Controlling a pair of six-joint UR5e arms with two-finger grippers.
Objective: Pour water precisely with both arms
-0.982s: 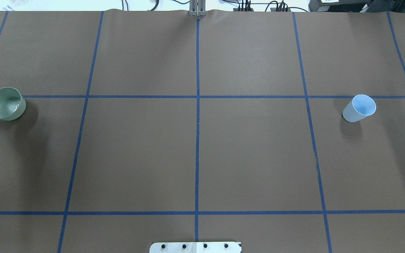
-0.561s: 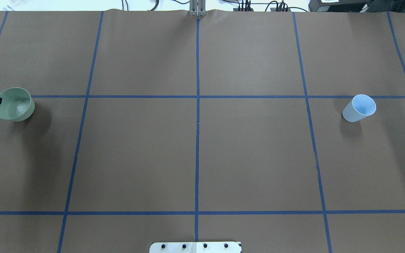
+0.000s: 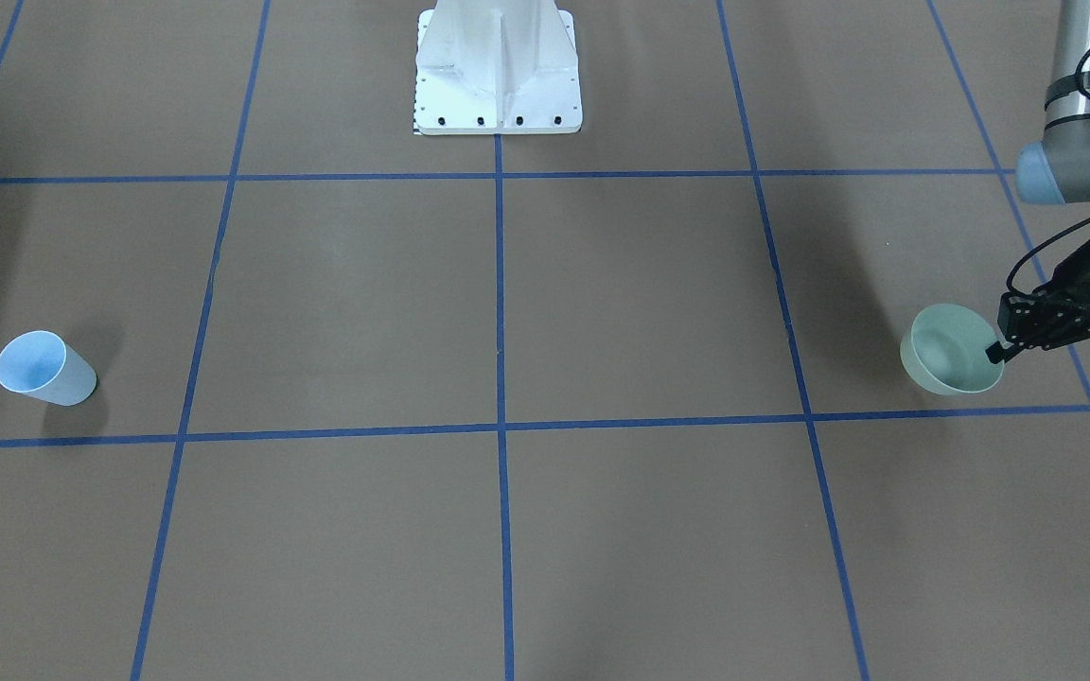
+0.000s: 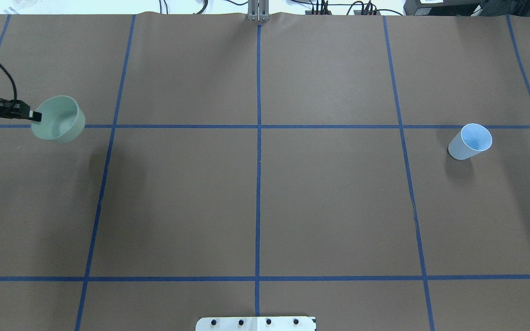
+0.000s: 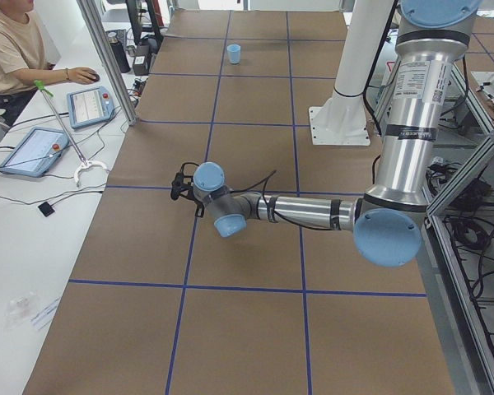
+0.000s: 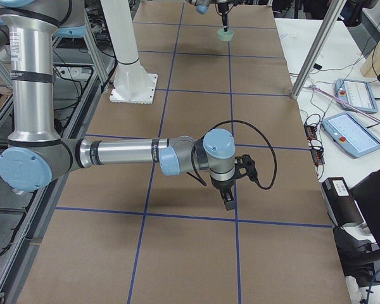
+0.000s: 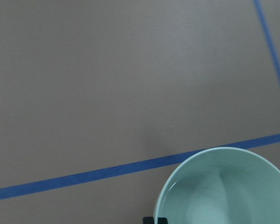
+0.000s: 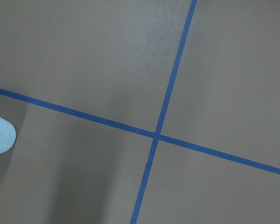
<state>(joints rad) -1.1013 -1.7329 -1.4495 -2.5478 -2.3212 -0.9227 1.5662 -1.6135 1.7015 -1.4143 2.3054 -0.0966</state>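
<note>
Next, my left gripper releases the pale green bowl on the middle blue tape line that leads from the white pedestal (image 3: pixel 508 319). The bowl is now held above the table.
My left gripper (image 4: pixel 35 116) is shut on the near rim of a pale green bowl (image 4: pixel 58 118) and holds it above the table at the left side. The bowl also shows in the front view (image 3: pixel 950 361), with the gripper (image 3: pixel 994 355) at its rim. In the left wrist view the bowl (image 7: pixel 224 186) is empty. A light blue cup (image 4: pixel 470 141) stands alone at the far right. My right gripper (image 6: pixel 228 201) shows only in the right side view, high above the table; I cannot tell if it is open.
The white pedestal (image 3: pixel 498 76) stands at the robot's side of the table. Blue tape lines (image 4: pixel 258 126) grid the brown tabletop. An operator (image 5: pixel 8 49) and tablets (image 5: pixel 90 103) sit beside the table's far edge.
My left gripper has carried the green bowl to the right and away from the robot in the overhead view. The bowl's shadow now lies apart from it. The blue cup has not moved.
</note>
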